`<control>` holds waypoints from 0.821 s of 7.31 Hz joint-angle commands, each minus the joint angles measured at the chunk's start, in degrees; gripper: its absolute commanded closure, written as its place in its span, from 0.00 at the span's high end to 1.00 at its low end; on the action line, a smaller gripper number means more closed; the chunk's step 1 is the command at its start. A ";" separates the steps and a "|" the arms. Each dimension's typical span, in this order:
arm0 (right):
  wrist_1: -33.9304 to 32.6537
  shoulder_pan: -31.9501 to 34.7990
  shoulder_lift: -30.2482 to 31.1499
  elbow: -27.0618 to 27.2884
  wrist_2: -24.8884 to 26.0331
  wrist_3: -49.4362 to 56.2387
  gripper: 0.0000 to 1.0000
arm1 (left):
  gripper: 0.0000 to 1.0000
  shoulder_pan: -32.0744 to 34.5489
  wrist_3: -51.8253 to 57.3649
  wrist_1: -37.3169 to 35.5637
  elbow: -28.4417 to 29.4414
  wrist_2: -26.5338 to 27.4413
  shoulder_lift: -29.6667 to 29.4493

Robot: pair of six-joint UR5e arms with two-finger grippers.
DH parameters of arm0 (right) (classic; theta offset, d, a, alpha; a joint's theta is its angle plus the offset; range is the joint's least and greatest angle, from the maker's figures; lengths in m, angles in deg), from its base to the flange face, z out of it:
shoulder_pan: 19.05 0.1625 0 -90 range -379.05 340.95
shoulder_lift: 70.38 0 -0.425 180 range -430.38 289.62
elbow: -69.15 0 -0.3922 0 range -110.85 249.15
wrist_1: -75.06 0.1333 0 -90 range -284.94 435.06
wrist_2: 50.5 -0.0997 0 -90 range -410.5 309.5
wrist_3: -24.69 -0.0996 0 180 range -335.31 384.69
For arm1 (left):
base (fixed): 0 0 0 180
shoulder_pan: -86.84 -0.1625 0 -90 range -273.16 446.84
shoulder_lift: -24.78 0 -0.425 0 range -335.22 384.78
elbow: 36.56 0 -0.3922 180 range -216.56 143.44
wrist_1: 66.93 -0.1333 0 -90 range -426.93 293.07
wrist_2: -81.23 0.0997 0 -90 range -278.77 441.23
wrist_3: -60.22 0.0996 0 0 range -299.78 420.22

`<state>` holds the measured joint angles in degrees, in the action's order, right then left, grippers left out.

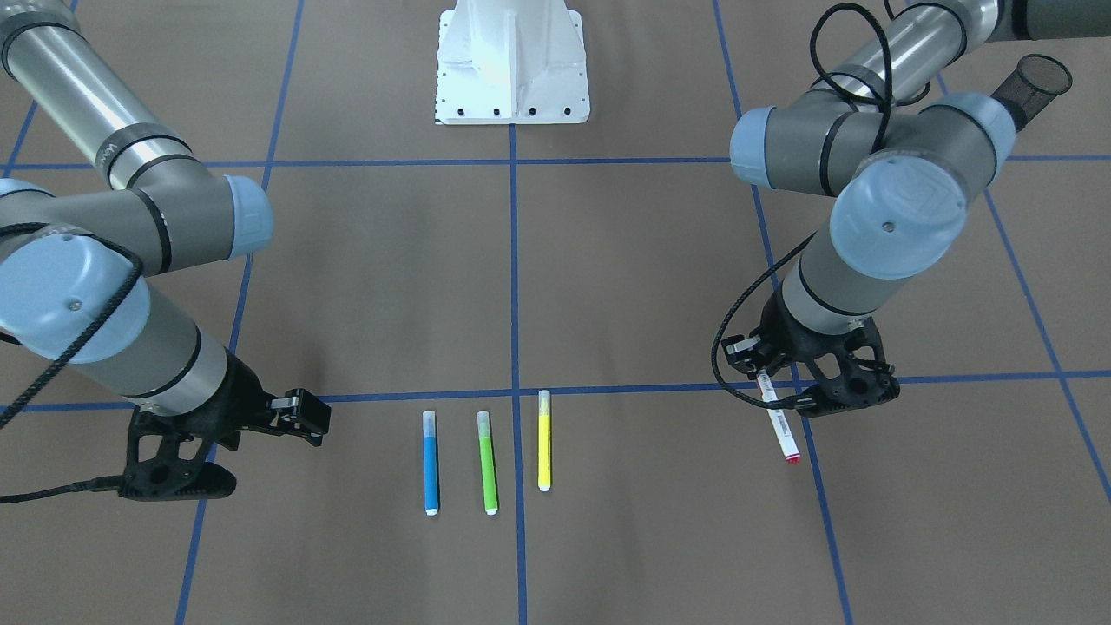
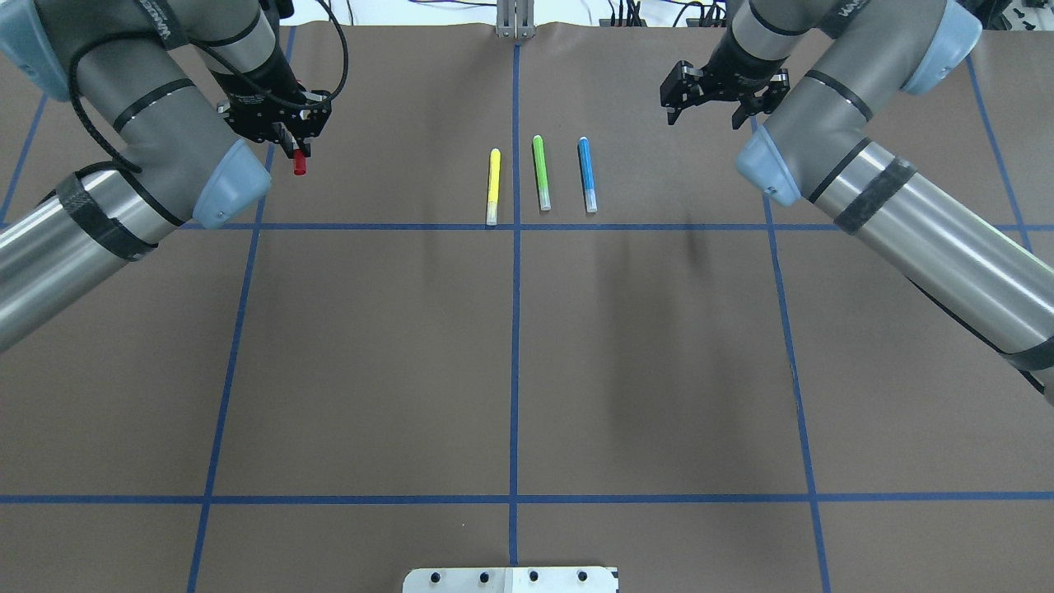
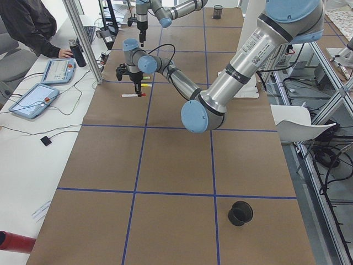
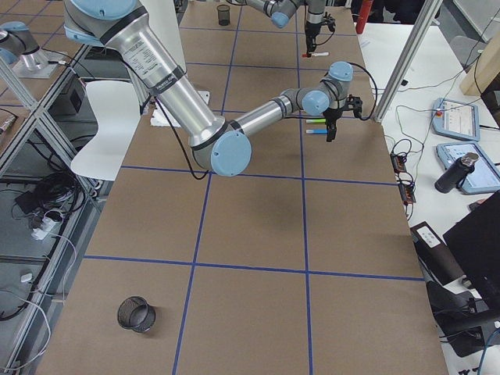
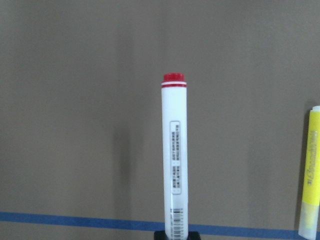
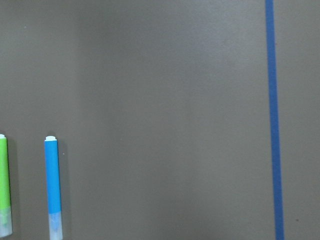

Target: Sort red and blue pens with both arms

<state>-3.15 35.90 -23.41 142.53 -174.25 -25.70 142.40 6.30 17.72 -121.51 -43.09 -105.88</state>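
Observation:
The blue pen is next for my right gripper, which should go to it and close where its pale cap meets its blue body (image 1: 429, 437) (image 6: 54, 213).
The red pen (image 1: 779, 423), a white barrel with a red end, is gripped by my left gripper (image 1: 781, 395), which is shut on it well above the table, left of the marker row in the overhead view. Only its red end (image 2: 300, 163) shows there, below the gripper (image 2: 288, 144). The left wrist view looks along the barrel (image 5: 175, 160). The blue pen (image 1: 430, 462) (image 2: 586, 175) (image 6: 52, 187) lies flat at the right end of that row. My right gripper (image 2: 702, 122) (image 1: 174, 473) hangs open and holds nothing, off to the right of the blue pen.
A green marker (image 2: 540, 171) (image 1: 488, 462) and a yellow marker (image 2: 493, 185) (image 5: 311, 175) lie parallel beside the blue pen. Black mesh cups (image 3: 240, 212) (image 4: 137, 314) stand near the table's ends. The white robot base (image 1: 512, 61) is opposite. A person (image 3: 27, 25) sits at the side table.

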 commanded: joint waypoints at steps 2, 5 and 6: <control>0.34 -4.92 -5.11 -4.10 5.69 -1.20 0.98 | 0.00 4.71 0.57 -2.13 -2.40 -2.78 3.10; 3.41 -5.64 -6.18 -7.81 6.06 -1.55 0.96 | 0.00 7.62 2.48 -2.30 -10.56 -2.69 13.47; 4.02 -5.99 -7.14 -9.82 6.15 -1.90 0.95 | 0.00 8.50 3.11 -2.48 -10.41 -2.69 13.76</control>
<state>0.20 30.29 -29.54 134.83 -168.24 -27.30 149.81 8.34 15.44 -130.95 -45.77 -93.62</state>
